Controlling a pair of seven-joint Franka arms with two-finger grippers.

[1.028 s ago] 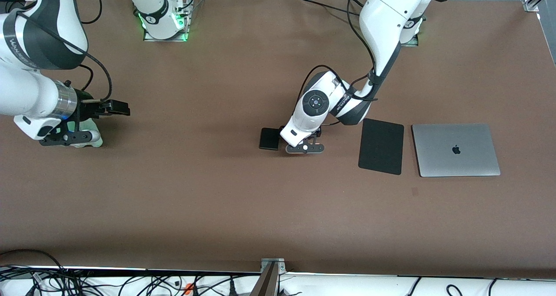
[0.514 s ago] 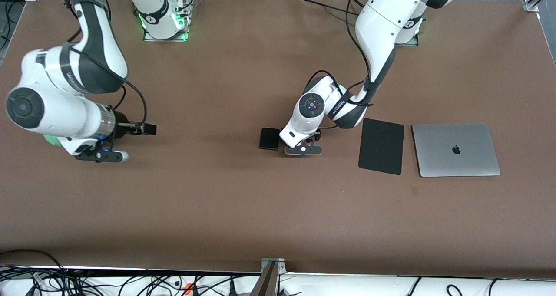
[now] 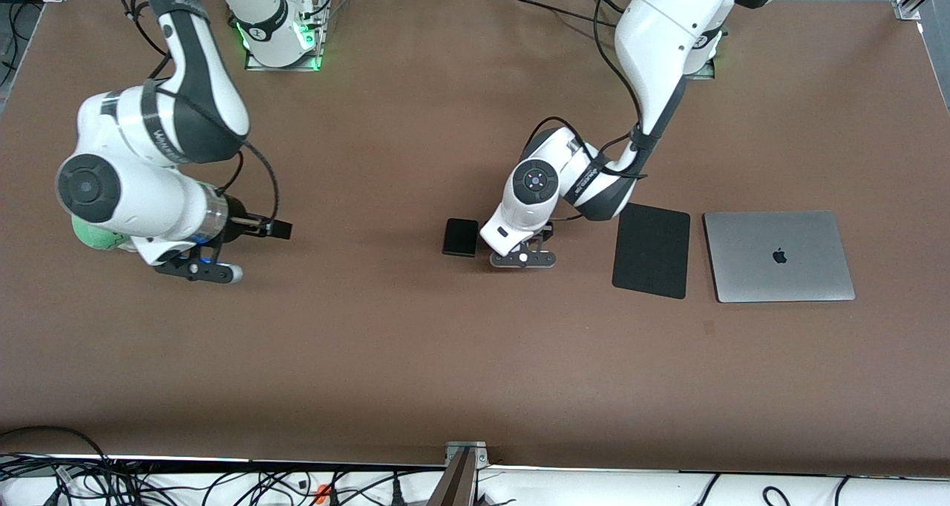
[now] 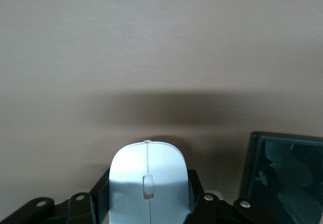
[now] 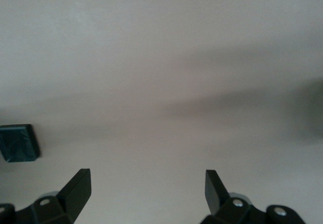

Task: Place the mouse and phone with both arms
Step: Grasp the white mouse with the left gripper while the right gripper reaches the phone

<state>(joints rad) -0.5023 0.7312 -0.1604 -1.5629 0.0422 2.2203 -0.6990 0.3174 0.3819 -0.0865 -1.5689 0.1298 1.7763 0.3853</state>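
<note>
Next, my left gripper puts the white mouse down on the black mouse pad (image 3: 668, 257) near the mouse pad's edge that faces the laptop.
The white mouse (image 4: 147, 181) sits between the jaws of my left gripper (image 4: 147, 199), which is shut on its sides low at the table's middle. In the front view the left hand (image 3: 522, 257) hides the mouse. The black phone (image 3: 460, 237) lies flat on the table right beside that hand, toward the right arm's end. It also shows in the left wrist view (image 4: 282, 178) and the right wrist view (image 5: 19, 142). My right gripper (image 5: 147, 183) is open and empty, over bare table toward the right arm's end (image 3: 189, 261).
A thin black mouse pad (image 3: 652, 250) and a closed silver laptop (image 3: 779, 256) lie side by side toward the left arm's end. A green thing (image 3: 90, 235) shows partly under the right arm. Cables run along the table's near edge.
The right arm has swung in from its end of the table toward the middle, its gripper still open. The left gripper has stayed almost still at the mouse.
</note>
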